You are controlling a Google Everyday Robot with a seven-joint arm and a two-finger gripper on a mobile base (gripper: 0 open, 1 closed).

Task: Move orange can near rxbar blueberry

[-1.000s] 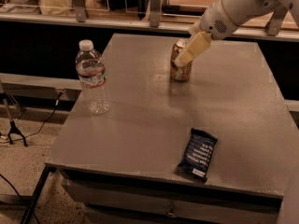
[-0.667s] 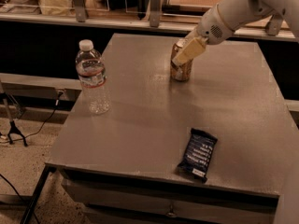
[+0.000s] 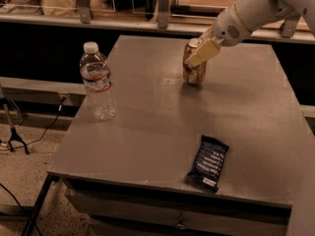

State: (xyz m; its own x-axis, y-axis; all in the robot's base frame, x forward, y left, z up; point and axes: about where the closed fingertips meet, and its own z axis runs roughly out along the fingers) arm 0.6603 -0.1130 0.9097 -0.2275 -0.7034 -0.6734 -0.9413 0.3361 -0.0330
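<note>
My gripper will release the orange can on the grey table (image 3: 199, 126) behind the far end of the rxbar blueberry.
The orange can (image 3: 195, 69) stands upright on the grey table (image 3: 147, 132) at its far middle. My gripper (image 3: 201, 52) comes in from the upper right on the white arm and sits right at the can's top, covering its upper front. The rxbar blueberry (image 3: 209, 162), a dark navy wrapper with white text, lies flat near the table's front edge, well apart from the can and nearer to me.
A clear plastic water bottle (image 3: 98, 82) with a white cap stands near the table's left edge. A counter with shelves and posts (image 3: 162, 6) runs behind the table. Cables and a stand foot (image 3: 15, 136) lie on the floor at left.
The gripper has stayed at the can's top, shifting only slightly. The can has shifted slightly to the right, while the bar and bottle have not visibly moved.
</note>
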